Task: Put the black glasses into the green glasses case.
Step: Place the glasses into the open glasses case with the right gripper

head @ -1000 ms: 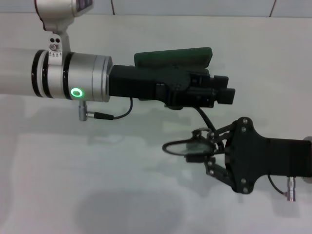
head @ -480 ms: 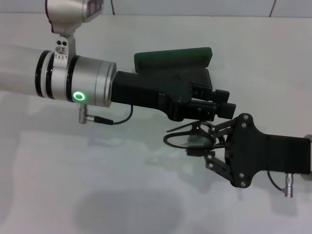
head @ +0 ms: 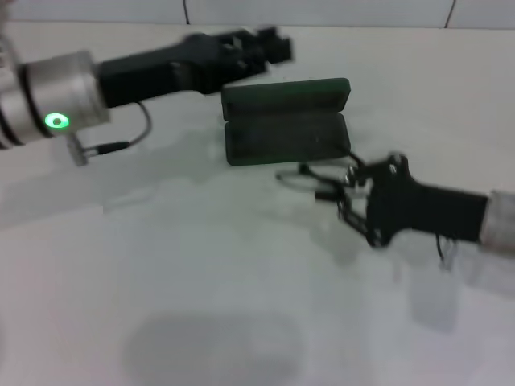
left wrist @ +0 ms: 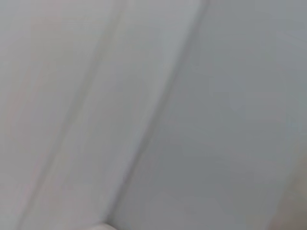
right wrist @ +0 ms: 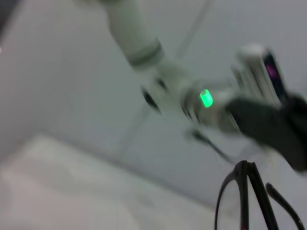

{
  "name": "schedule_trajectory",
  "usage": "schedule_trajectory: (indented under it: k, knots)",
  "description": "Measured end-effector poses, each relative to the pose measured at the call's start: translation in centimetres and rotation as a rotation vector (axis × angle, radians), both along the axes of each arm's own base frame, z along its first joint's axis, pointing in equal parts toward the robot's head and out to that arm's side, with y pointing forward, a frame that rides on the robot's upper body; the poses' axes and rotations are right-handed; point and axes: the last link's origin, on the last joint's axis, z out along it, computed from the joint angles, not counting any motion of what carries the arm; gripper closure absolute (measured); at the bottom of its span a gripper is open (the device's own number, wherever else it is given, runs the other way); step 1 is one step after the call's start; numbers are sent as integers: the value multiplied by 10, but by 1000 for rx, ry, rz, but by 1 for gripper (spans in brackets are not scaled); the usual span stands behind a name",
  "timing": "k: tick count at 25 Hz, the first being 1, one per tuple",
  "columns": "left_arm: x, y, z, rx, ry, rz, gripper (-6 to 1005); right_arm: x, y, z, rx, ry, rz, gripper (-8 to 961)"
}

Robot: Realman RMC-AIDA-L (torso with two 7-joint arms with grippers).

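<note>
The robot's right gripper will set the black glasses, now held above the table, down in the front half of the open green glasses case (head: 273, 139).
The green glasses case (head: 286, 135) lies open on the white table, its lid (head: 286, 92) standing up at the back. Just in front of the case's right front corner, my right gripper (head: 342, 191) is shut on the black glasses (head: 304, 175), holding them above the table with the frame pointing left. The glasses' black frame (right wrist: 243, 194) also shows in the right wrist view. My left gripper (head: 261, 44) hangs behind and to the left of the case, blurred by motion. The left wrist view holds only pale surface.
The white table (head: 161, 265) stretches bare to the front and left of the case. My left arm, with its green ring light (head: 55, 121), crosses the upper left, and the same arm (right wrist: 206, 98) shows in the right wrist view.
The left arm has swung up and to the left, off the case, which now shows fully open. The right gripper has carried the glasses down toward the case's front edge.
</note>
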Motion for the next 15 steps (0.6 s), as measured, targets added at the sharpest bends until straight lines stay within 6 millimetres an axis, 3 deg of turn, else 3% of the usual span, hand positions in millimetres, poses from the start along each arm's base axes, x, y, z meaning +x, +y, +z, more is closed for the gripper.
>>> schedule_trajectory:
  k: [8,15]
  knots:
    - [-16,-1,14,44,-13,54,521,-22,45,-17,277,-255,-160,832]
    - [-14,1,13,53,-5,45,521,-44,63,-38,366,-397,-138,826]
